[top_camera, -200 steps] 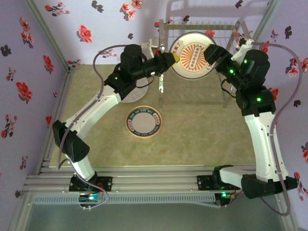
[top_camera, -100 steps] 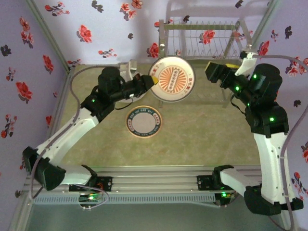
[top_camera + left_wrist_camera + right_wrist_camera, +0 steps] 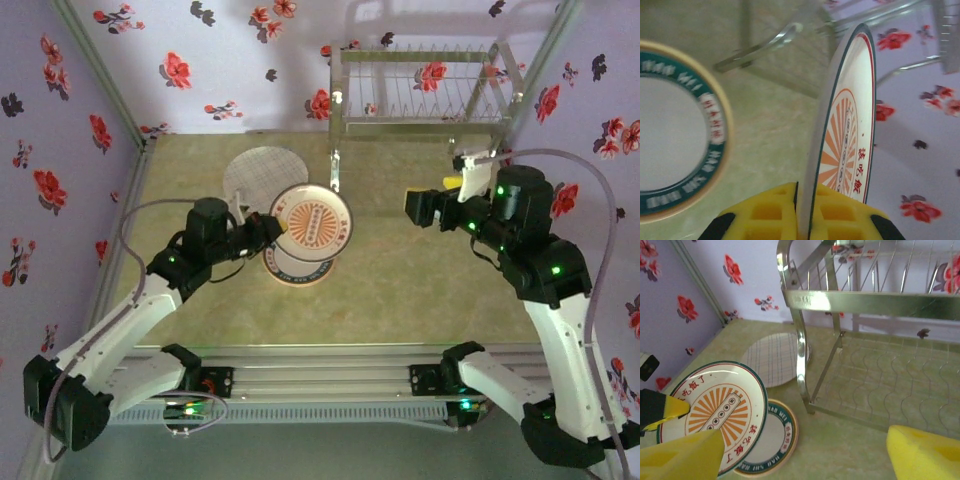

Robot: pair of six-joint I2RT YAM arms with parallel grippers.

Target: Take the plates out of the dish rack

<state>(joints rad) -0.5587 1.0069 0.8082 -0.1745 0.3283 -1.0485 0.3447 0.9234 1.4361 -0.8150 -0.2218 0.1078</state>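
My left gripper has a place for the white plate with the orange radial pattern. Next, I set it down on top of the teal-rimmed plate [image 3: 301, 253] [image 3: 647, 133].
My left gripper [image 3: 268, 226] [image 3: 801, 210] is shut on the rim of the white plate with the orange radial pattern [image 3: 312, 222] [image 3: 845, 135] [image 3: 720, 412], holding it tilted just above the teal-rimmed plate [image 3: 300, 268] [image 3: 675, 150] [image 3: 772, 440] that lies flat on the table. A pale plate with thin lines [image 3: 262, 176] [image 3: 777, 357] lies flat behind them. The silver wire dish rack [image 3: 425, 92] [image 3: 865, 300] stands at the back with no plate showing between its dividers. My right gripper [image 3: 432, 205] [image 3: 805, 455] hangs open in front of the rack, holding nothing.
The rack's front left leg [image 3: 335, 170] [image 3: 802, 370] stands close behind the held plate. Flowered purple walls [image 3: 70, 110] close in the left, back and right. Open green tabletop [image 3: 430, 290] lies between the plates and my right arm.
My left gripper has carried the orange-patterned plate down and toward the front, from near the rack to just over the teal-rimmed plate. My right gripper has drawn back and lower, away from the rack.
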